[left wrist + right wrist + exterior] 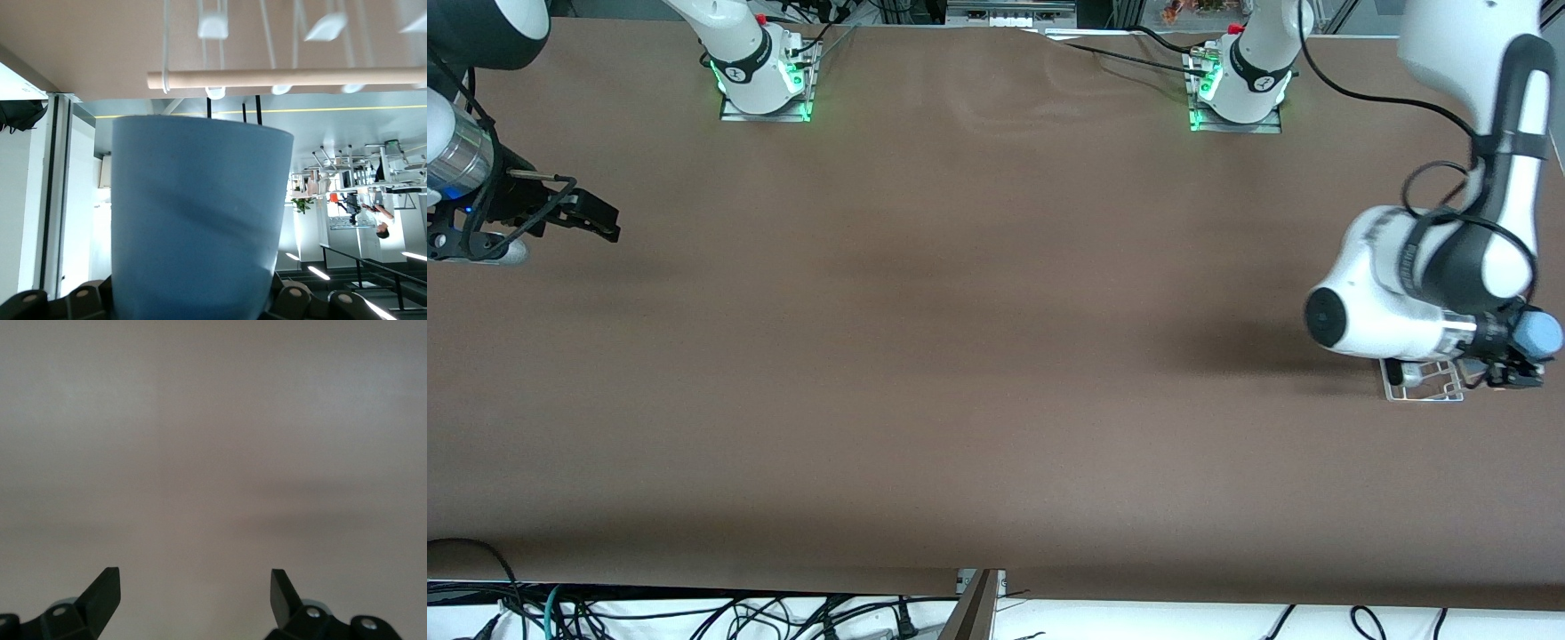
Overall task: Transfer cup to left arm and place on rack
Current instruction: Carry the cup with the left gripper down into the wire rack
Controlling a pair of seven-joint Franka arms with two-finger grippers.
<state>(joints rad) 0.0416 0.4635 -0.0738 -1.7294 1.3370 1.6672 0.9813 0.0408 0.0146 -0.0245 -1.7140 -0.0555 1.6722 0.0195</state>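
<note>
Next, the left gripper needs to lower the light-blue cup into the white wire rack (1416,327) before letting go.
My left gripper (1522,360) is shut on the light-blue cup (1542,333) and holds it just over the white wire rack (1424,380) at the left arm's end of the table. In the left wrist view the cup (197,220) fills the middle between the jaws, and the rack's wooden rod (287,78) and white-tipped hooks (212,27) lie close past its rim. My right gripper (596,218) is open and empty, held above the bare table at the right arm's end; its fingertips (107,587) stand wide apart.
The brown table (960,356) stretches between the two arms. Both arm bases (765,80) stand along its edge farthest from the front camera. Cables hang below its nearest edge.
</note>
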